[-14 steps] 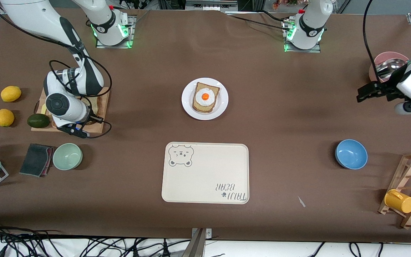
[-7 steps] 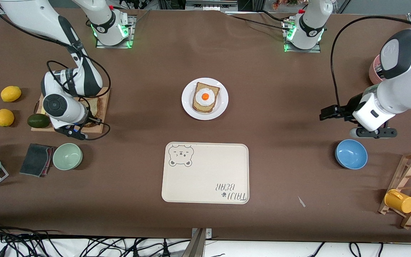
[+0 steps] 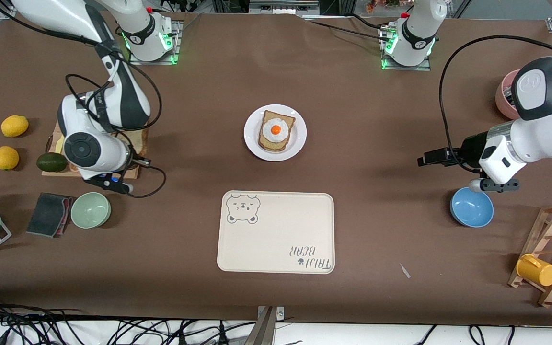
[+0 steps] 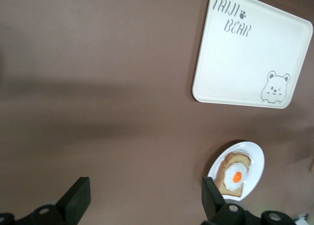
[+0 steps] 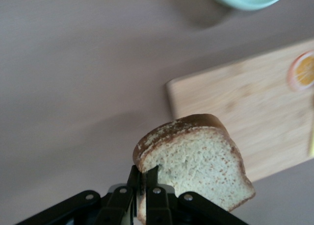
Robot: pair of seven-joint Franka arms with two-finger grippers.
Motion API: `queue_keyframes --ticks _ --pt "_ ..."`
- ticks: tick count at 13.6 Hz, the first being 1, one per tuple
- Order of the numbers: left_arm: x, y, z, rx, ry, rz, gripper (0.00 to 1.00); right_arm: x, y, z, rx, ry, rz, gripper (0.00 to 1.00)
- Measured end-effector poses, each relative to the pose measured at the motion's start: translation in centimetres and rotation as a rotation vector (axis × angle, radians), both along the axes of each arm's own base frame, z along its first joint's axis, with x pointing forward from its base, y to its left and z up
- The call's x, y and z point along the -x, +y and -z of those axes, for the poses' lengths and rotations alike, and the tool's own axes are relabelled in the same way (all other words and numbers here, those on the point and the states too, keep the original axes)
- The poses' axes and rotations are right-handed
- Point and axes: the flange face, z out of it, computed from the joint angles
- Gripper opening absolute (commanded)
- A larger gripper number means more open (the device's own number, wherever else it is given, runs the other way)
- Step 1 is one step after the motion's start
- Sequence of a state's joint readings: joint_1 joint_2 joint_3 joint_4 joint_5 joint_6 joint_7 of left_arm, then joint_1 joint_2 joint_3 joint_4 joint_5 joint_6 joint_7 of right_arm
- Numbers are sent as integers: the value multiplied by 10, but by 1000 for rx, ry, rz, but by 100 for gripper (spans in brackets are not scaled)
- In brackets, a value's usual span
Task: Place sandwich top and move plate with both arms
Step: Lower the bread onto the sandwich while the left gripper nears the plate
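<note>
Next, my right gripper lets go of the sandwich top on the fried egg (image 3: 274,130) that lies on the plate's bread slice.
The plate (image 3: 300,140) sits mid-table and bears a bread slice with a fried egg (image 3: 276,129); it also shows in the left wrist view (image 4: 255,161). My right gripper (image 5: 146,173) is shut on the sandwich top (image 5: 196,161), a plain speckled slice, and holds it in the air over the corner of the wooden cutting board (image 5: 235,102). In the front view the right wrist (image 3: 89,151) hides only part of the slice. My left gripper (image 3: 425,158) is open and empty, over bare table beside the blue bowl (image 3: 471,207), pointing toward the plate.
The cream bear-print tray (image 3: 276,232) lies nearer the front camera than the plate. An avocado (image 3: 51,162), lemons, a green bowl (image 3: 90,210) and a dark cloth (image 3: 48,213) surround the board. A pink bowl (image 3: 502,100) and a wooden rack with a yellow mug (image 3: 536,270) stand at the left arm's end.
My left arm has swung in from the table's end toward the middle, and its gripper now points at the plate. My right wrist has risen from the board with the slice.
</note>
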State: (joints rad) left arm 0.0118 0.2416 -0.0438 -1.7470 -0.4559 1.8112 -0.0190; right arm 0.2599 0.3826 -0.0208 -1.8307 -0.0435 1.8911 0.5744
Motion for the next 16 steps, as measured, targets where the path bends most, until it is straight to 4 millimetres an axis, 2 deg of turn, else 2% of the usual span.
queue_keyframes --ticks 2,5,7,9,12,14,16 --pt "4 -10 33 79 61 -26 100 2 38 -12 -26 4 39 0" --pt "6 -23 69 184 60 14 100 7 121 -18 -49 -9 150 0" --pt "15 -42 86 204 36 35 100 15 178 -10 -51 -6 213 0" --pt "24 -59 97 227 27 27 100 24 222 4 -67 21 274 0" --pt "35 -64 114 279 -9 38 100 35 272 22 -91 63 345 0" --pt "50 -59 138 360 -92 37 100 44 299 30 -100 78 359 0" --pt "72 -54 166 425 -156 39 100 63 331 42 -105 69 357 0"
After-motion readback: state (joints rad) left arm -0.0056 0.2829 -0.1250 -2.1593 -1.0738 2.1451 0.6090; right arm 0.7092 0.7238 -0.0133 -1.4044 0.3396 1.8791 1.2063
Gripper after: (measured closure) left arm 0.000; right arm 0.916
